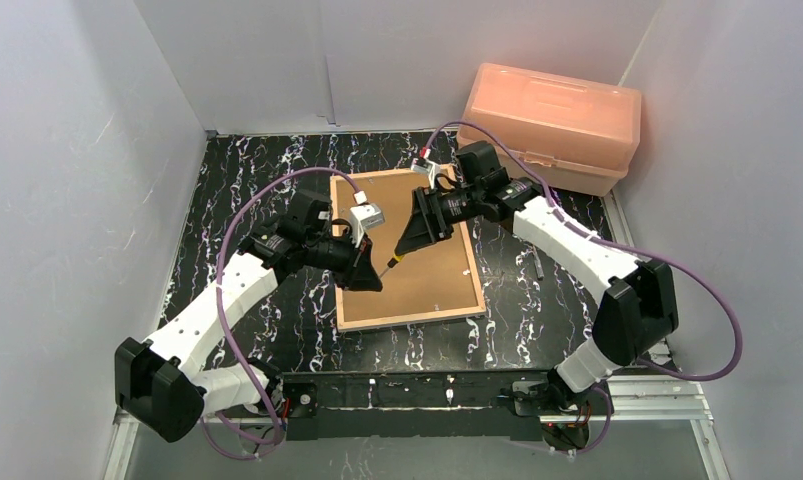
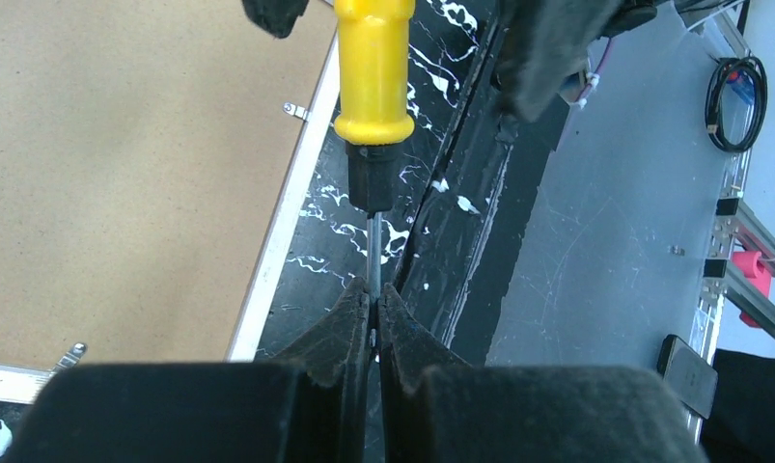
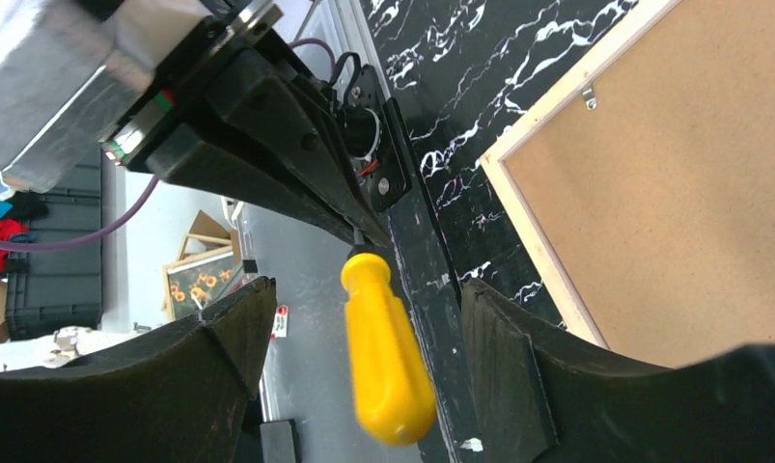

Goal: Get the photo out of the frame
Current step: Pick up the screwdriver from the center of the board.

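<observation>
The screwdriver's metal stem is covered by my left gripper, so my right gripper needs to close around the screwdriver's yellow handle [image 2: 374, 123] next to the black collar before it works the metal tabs.
The frame [image 1: 407, 322] lies face down on the black marbled table, its brown backing board [image 1: 417, 270] facing up. The photo is hidden beneath the board. My left gripper [image 1: 377, 275] is shut on the thin metal shaft of a yellow-handled screwdriver [image 2: 373, 68], held above the frame's left part. In the left wrist view the left gripper [image 2: 375, 299] pinches the shaft near its tip, with bare shaft showing below the black collar. My right gripper [image 3: 364, 289] is open, one finger on each side of the yellow handle [image 3: 383, 357], with a gap on both sides.
A pink plastic box [image 1: 552, 120] stands at the back right corner. Small metal tabs [image 2: 291, 109] sit along the frame's light wood edge [image 3: 533, 241]. White walls close in the table on the left, back and right.
</observation>
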Robot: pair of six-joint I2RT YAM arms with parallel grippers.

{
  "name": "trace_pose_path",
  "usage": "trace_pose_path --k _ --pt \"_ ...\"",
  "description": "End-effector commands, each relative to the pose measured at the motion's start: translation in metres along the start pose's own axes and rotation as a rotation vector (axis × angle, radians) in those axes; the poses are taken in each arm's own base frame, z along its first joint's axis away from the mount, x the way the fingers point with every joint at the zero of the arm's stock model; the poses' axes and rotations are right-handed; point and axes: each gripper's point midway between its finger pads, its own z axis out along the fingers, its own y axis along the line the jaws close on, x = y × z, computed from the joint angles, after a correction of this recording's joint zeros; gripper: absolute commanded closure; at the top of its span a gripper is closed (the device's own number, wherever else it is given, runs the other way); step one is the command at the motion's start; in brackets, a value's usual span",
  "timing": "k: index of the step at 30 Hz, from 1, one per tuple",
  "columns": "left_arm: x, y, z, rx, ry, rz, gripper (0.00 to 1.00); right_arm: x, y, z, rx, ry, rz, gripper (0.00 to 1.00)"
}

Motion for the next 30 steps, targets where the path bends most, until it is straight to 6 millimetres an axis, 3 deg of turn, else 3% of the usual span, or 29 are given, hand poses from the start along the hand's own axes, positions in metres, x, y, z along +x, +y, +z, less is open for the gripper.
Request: trace_pose_path --k 1,13,21,24,25,26,27,30 --pt "-0.003 -0.017 -0.006 0.059 0.011 0.054 1.0 0.003 0.008 0.001 -0.016 0.045 -0.043 0.24" --pt "0.004 -0.021 -0.006 0.066 0.032 0.067 1.0 0.022 0.013 0.017 -0.062 0.133 -0.038 0.47" --pt "0.005 -0.02 -0.005 0.07 0.046 0.082 1.0 0.023 0.01 0.017 -0.053 0.138 -0.038 0.58" --pt "0.006 -0.02 -0.005 0.069 0.053 0.088 1.0 0.021 0.009 0.017 -0.046 0.138 -0.046 0.56" --pt "0.006 -0.02 -0.005 0.067 0.055 0.089 1.0 0.021 0.008 0.017 -0.041 0.139 -0.05 0.5" --pt "0.007 -0.02 -0.005 0.068 0.057 0.089 1.0 0.022 0.008 0.017 -0.038 0.143 -0.051 0.35" --pt "0.007 -0.02 -0.006 0.065 0.056 0.093 1.0 0.021 0.008 0.017 -0.035 0.145 -0.054 0.27" --pt "0.01 -0.019 -0.006 0.064 0.063 0.094 1.0 0.022 0.008 0.016 -0.037 0.151 -0.057 0.24"
